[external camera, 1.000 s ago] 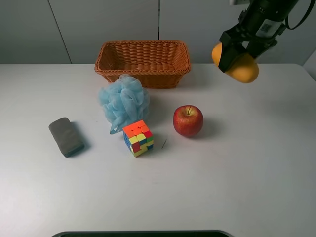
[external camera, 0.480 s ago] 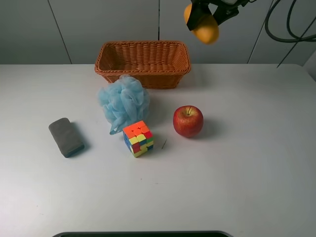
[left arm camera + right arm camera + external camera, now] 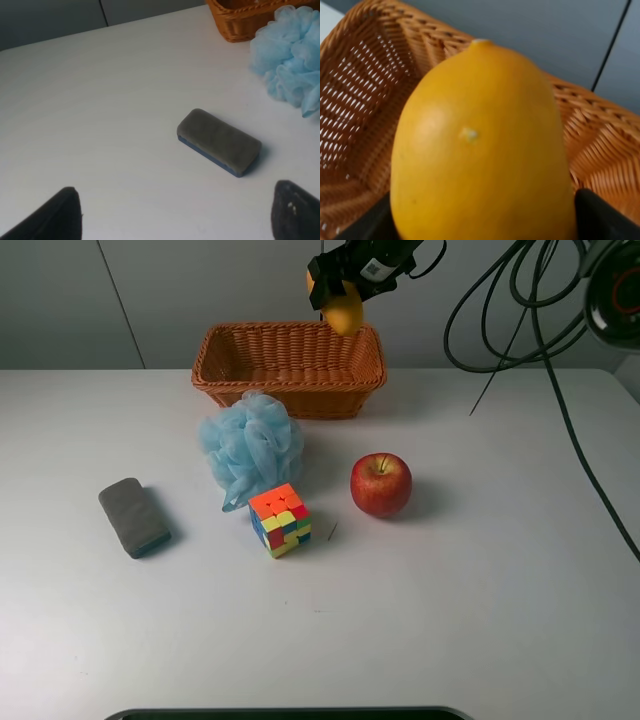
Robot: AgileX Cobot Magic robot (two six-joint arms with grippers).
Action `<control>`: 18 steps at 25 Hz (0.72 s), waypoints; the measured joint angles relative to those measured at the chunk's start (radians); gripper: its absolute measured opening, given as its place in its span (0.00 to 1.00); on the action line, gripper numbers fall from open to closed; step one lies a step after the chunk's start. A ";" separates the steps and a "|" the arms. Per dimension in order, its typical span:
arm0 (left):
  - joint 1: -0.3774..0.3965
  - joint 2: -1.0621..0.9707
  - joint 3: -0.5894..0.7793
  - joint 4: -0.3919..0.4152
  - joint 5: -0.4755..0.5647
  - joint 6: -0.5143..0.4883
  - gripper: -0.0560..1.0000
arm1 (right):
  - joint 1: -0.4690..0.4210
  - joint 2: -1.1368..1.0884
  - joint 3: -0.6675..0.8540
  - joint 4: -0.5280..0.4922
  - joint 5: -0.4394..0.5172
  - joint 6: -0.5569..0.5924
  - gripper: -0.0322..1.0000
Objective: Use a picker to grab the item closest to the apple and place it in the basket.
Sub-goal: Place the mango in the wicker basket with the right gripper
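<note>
Next, my right gripper releases the yellow mango on the wicker basket's bottom, close to the basket's back side (image 3: 300,364).
A red apple (image 3: 381,484) sits on the white table. My right gripper (image 3: 342,302) is shut on a yellow mango (image 3: 344,312) and holds it in the air above the right part of the wicker basket (image 3: 230,370). In the right wrist view the mango (image 3: 482,155) fills the frame, with the basket (image 3: 365,100) below it. My left gripper (image 3: 175,215) is open and empty, out of the high view; in its wrist view its dark fingertips (image 3: 55,215) frame the table near a grey eraser.
A blue bath pouf (image 3: 250,447) lies in front of the basket, also in the left wrist view (image 3: 287,65). A Rubik's cube (image 3: 280,520) stands left of the apple. A grey eraser (image 3: 134,517) (image 3: 218,142) lies at the left. Black cables (image 3: 520,320) hang at the upper right.
My right gripper has carried the mango back and to the left, from the right side of the table to above the basket's right part. The left arm has not moved.
</note>
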 joint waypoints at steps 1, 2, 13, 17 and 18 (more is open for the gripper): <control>0.000 0.000 0.000 0.000 0.000 0.000 0.74 | 0.004 0.016 0.000 0.002 -0.021 0.000 0.51; 0.000 0.000 0.000 0.000 0.000 0.000 0.74 | 0.006 0.030 0.000 0.007 -0.044 -0.002 0.51; 0.000 0.000 0.000 0.000 0.000 0.000 0.74 | 0.014 0.138 0.000 0.072 -0.112 -0.029 0.51; 0.000 0.000 0.000 0.000 0.000 0.000 0.74 | 0.016 0.148 0.000 0.099 -0.108 -0.038 0.51; 0.000 0.000 0.000 0.000 0.000 0.000 0.74 | 0.018 0.150 0.000 0.104 -0.106 -0.043 0.51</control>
